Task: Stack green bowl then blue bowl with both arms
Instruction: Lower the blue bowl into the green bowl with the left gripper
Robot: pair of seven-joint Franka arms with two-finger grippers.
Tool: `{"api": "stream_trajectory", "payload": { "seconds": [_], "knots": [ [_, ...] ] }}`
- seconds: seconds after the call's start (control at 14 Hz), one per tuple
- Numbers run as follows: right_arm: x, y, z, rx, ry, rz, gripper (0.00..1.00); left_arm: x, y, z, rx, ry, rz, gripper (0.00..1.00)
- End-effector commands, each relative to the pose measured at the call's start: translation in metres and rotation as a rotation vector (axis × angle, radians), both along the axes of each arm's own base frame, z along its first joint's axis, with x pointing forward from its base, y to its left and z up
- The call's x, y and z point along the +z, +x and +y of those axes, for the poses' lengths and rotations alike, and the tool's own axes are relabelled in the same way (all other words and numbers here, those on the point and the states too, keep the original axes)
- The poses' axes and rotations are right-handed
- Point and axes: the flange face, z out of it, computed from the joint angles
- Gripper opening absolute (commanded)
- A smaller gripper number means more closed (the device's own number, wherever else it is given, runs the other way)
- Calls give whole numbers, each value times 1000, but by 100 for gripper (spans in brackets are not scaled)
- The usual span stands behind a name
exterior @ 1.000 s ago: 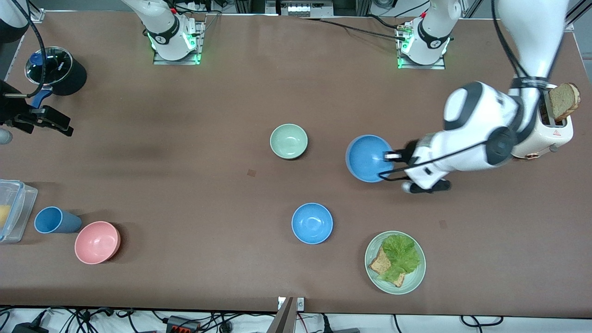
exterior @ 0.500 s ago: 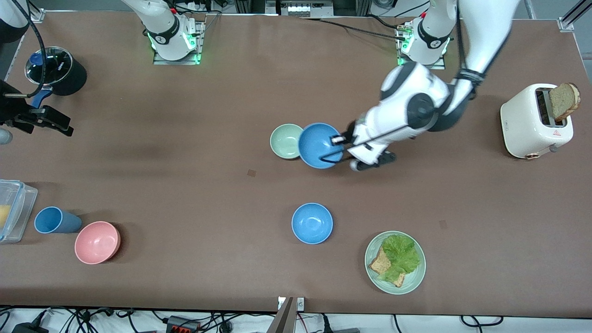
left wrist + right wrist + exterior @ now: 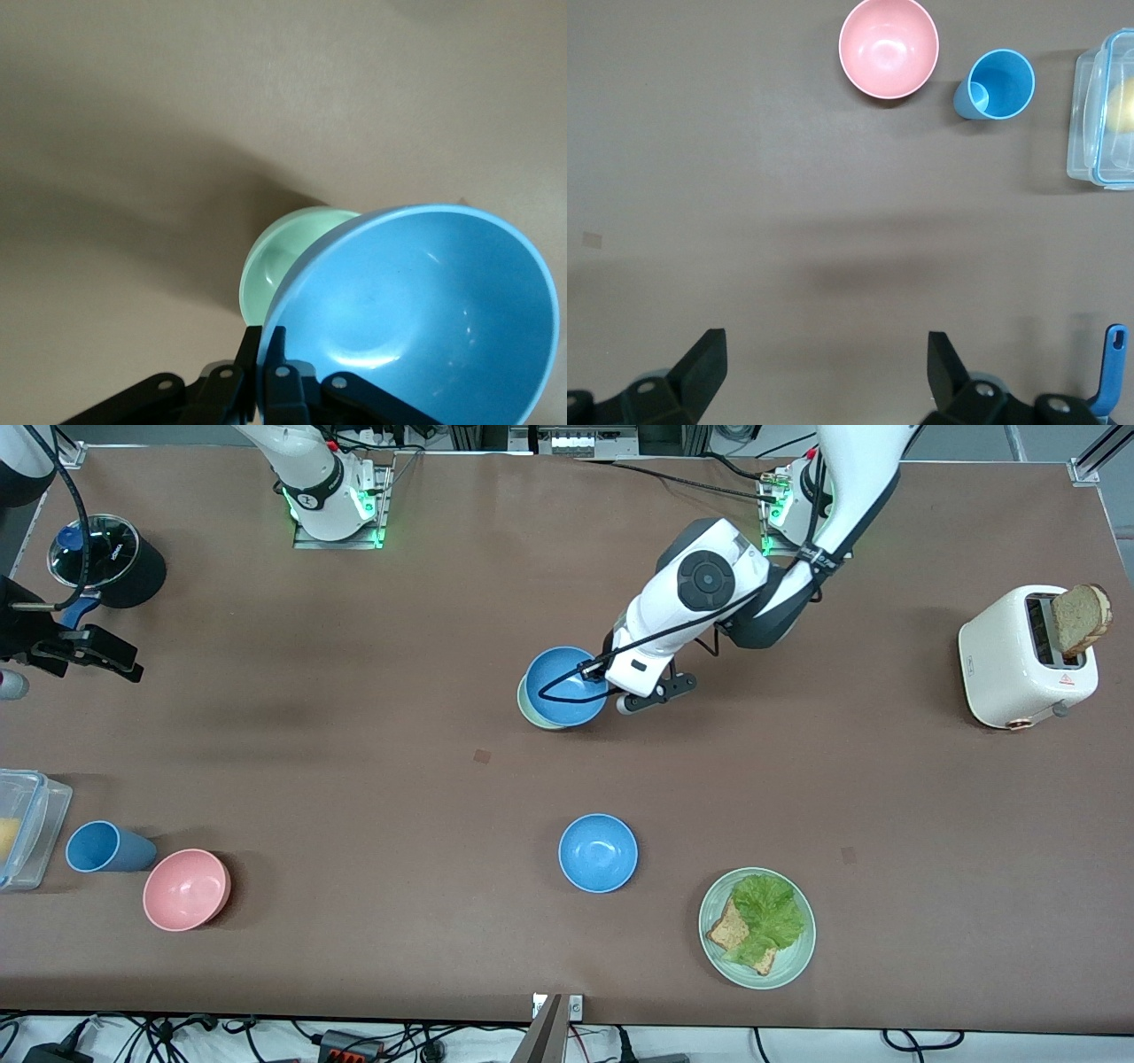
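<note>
My left gripper will let go of the sky-blue bowl so that it rests nested inside the pale green bowl (image 3: 553,696) (image 3: 317,282) under it. The sky-blue bowl is still held tilted just over it.
My left gripper (image 3: 604,677) is shut on the rim of a sky-blue bowl (image 3: 565,687) and holds it tilted just over the pale green bowl (image 3: 528,710), which shows only as a sliver under it. In the left wrist view the gripper (image 3: 270,341) pinches the blue bowl's (image 3: 416,310) rim, with the green bowl (image 3: 279,257) partly hidden below. A second blue bowl (image 3: 598,853) sits on the table nearer the front camera. My right gripper (image 3: 84,654) waits open and empty over the right arm's end of the table; it also shows in the right wrist view (image 3: 824,341).
A green plate (image 3: 756,928) with lettuce and bread lies near the front edge. A white toaster (image 3: 1028,657) stands at the left arm's end. A pink bowl (image 3: 186,888), blue cup (image 3: 104,847), clear container (image 3: 27,824) and black pot (image 3: 106,558) are at the right arm's end.
My left gripper has carried the blue bowl from near the toaster toward the right arm's end, until it hangs over the green bowl. The right arm has not moved.
</note>
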Motion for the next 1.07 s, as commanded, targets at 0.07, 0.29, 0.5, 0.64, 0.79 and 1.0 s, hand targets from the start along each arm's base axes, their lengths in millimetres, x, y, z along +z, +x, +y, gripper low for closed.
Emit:
{"api": "stream_trajectory", "payload": {
  "seconds": [0.07, 0.29, 0.5, 0.64, 0.79, 1.0],
  "knots": [
    [5, -4, 0, 14, 3, -1, 100, -15, -15, -13, 26, -6, -16, 1],
    [4, -4, 0, 14, 3, 2, 100, -26, -19, -16, 21, -10, -26, 1],
    [4, -3, 1, 15, 3, 1, 100, -37, -19, -14, -7, 17, -42, 1],
    [6, -5, 1, 14, 4, 0, 100, -47, -19, -13, -14, 41, -48, 1],
    [6, -5, 1, 14, 4, 0, 100, -51, -23, -17, -17, 68, -67, 1],
    [7, -5, 1, 14, 4, -3, 100, -61, -25, -19, -23, 92, -76, 1]
  ]
}}
